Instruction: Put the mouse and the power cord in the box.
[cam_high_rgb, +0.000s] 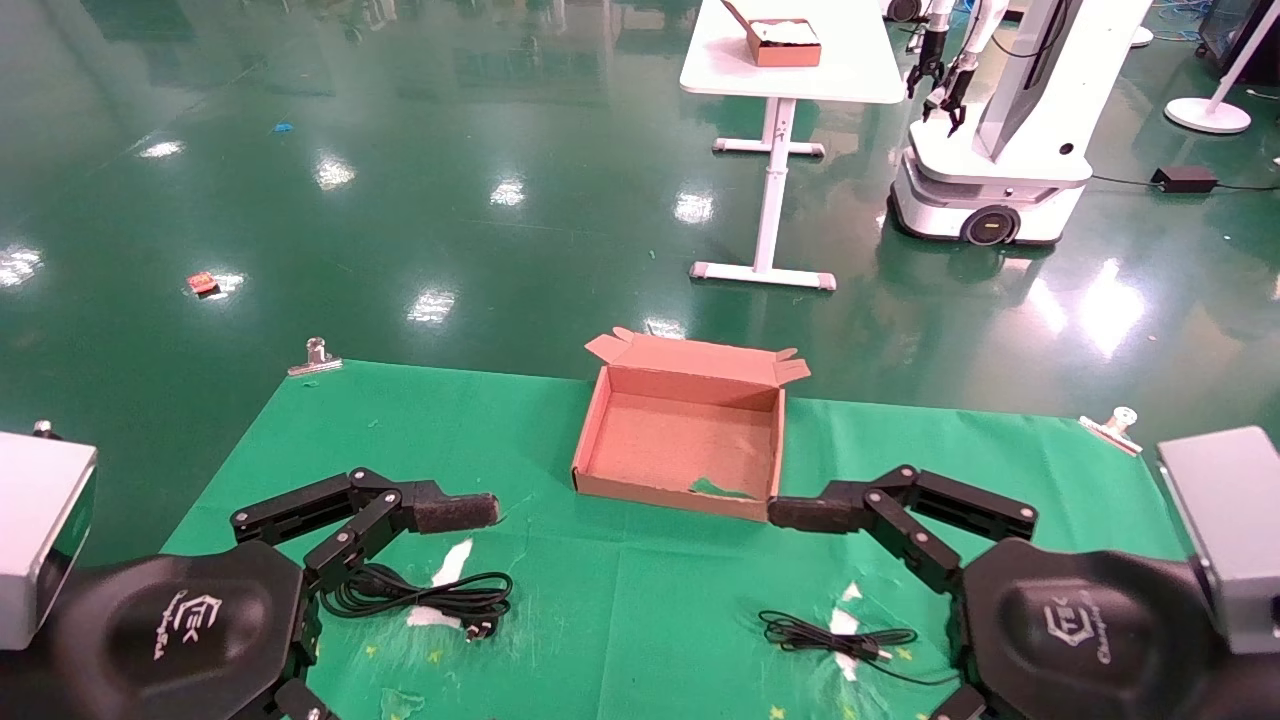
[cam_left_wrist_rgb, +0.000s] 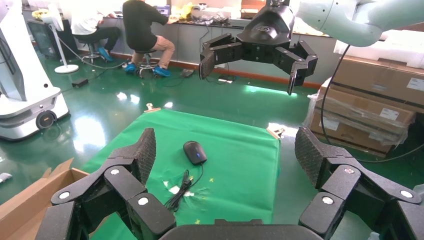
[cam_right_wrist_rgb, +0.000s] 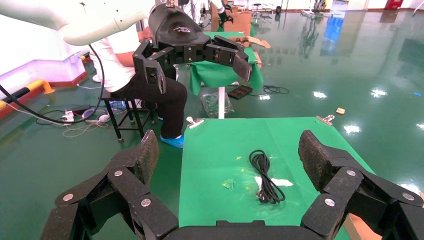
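Observation:
Next, my right gripper closes on the middle of the mouse's bundled cable (cam_high_rgb: 840, 640), next to the torn white patch, and leaves the cable's looped end sticking out.
The brown cardboard box (cam_high_rgb: 600, 440) lies open at the middle back of the green cloth, with nothing in it. In front of it to the left, the thick coiled power cord (cam_high_rgb: 420, 595) (cam_right_wrist_rgb: 265, 175) rests on the cloth just beside my left gripper (cam_left_wrist_rgb: 226, 145), which is open and holds nothing. The black mouse (cam_left_wrist_rgb: 194, 151) sits upright on the cloth with its thin cable (cam_high_rgb: 830, 638) bundled beside it. In the head view the mouse itself is hidden under my right arm. My right gripper (cam_right_wrist_rgb: 228, 145) is open too, one finger (cam_high_rgb: 810, 513) close to the box's front right corner.
Metal clips (cam_high_rgb: 316, 357) (cam_high_rgb: 1112, 424) pin the cloth's back corners. Torn white patches (cam_high_rgb: 450, 565) show in the cloth. Beyond it on the green floor stand a white table (cam_high_rgb: 790, 75) with another cardboard box (cam_high_rgb: 785, 42) and another robot (cam_high_rgb: 1000, 150).

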